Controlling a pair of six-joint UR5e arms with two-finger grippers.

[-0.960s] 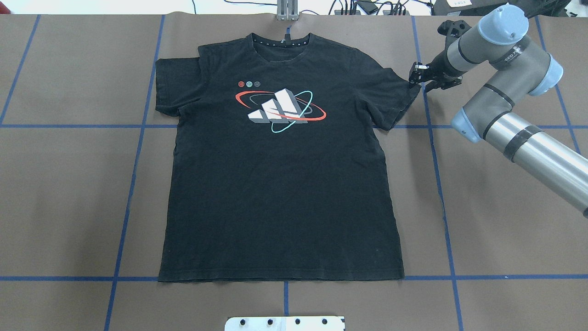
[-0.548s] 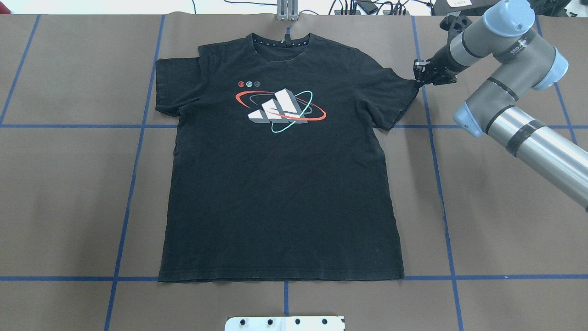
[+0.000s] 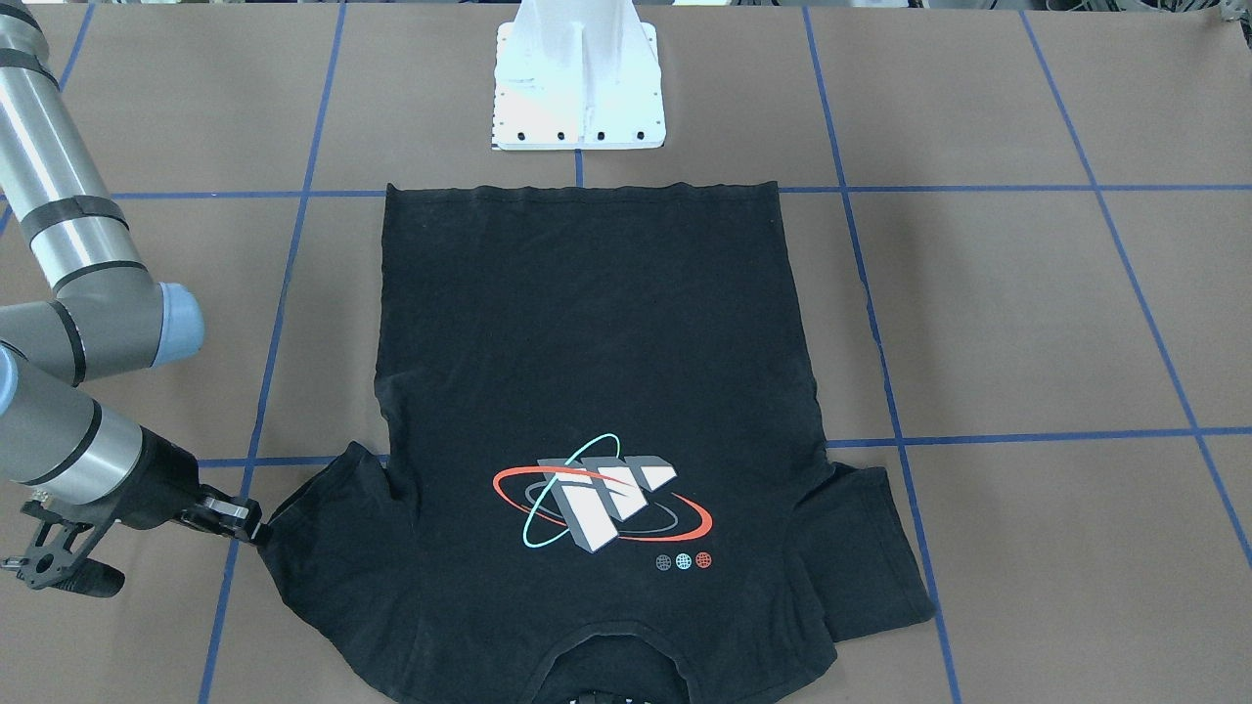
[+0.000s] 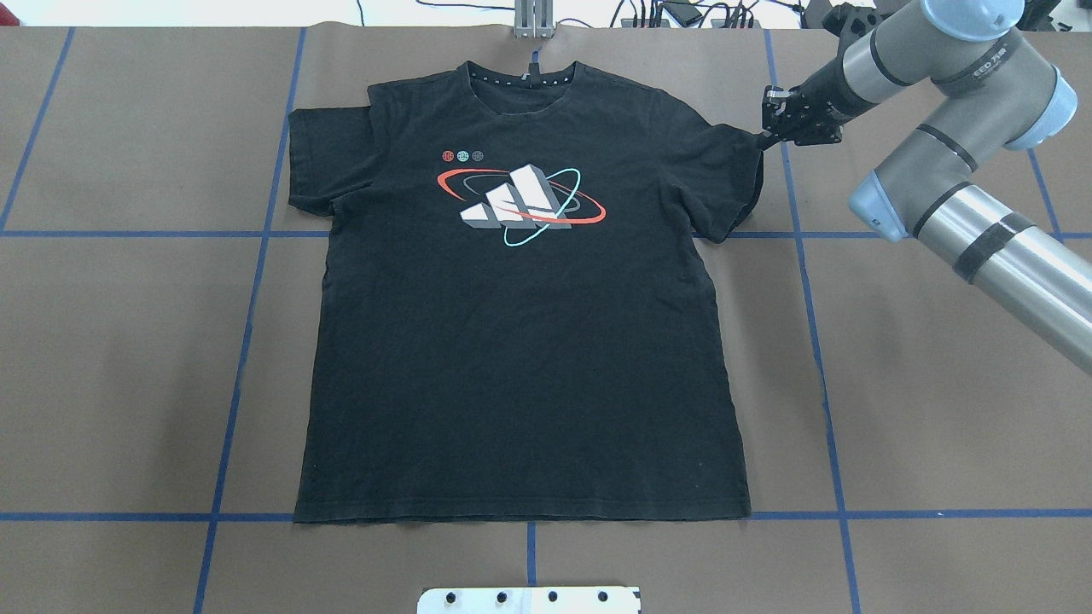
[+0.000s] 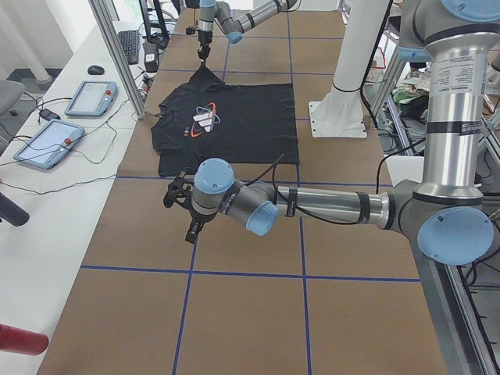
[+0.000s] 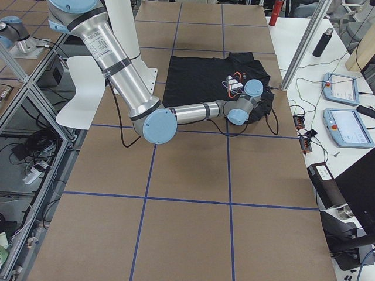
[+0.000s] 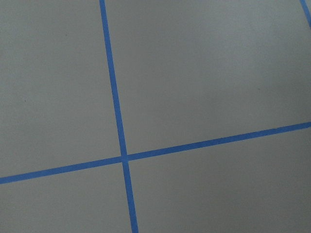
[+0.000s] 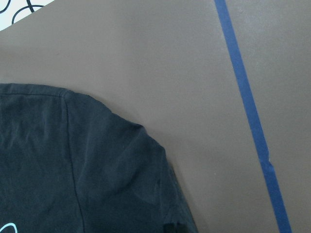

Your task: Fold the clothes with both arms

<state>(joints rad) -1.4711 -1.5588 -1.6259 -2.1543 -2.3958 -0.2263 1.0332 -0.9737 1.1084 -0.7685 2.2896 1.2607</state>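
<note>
Next, my right gripper releases the sleeve corner, which now hangs lifted off the table, on the black T-shirt's chest (image 3: 472,538) (image 8: 44,225), next to the logo.
The black T-shirt (image 4: 520,341) lies flat and face up on the brown table, collar at the far edge and logo (image 4: 520,200) on the chest. My right gripper (image 4: 765,136) is shut on the outer corner of the sleeve (image 4: 734,170) on the view's right. In the front-facing view this gripper (image 3: 256,528) pinches the sleeve tip, and in the left side view the sleeve corner (image 5: 205,66) hangs lifted off the table. The right wrist view looks down on the shoulder (image 8: 73,170). My left gripper (image 5: 178,209) hovers over bare table away from the shirt; I cannot tell whether it is open or shut.
Blue tape lines (image 4: 819,341) grid the table. The white base mount (image 3: 577,88) stands at the robot's edge behind the shirt's hem. Cables (image 4: 682,13) run along the far edge. Tablets (image 5: 90,98) lie on a side bench.
The right gripper closed on the sleeve corner and drew back toward the far edge. The sleeve's outer edge has been pulled up and narrowed. The shirt's body has not moved.
</note>
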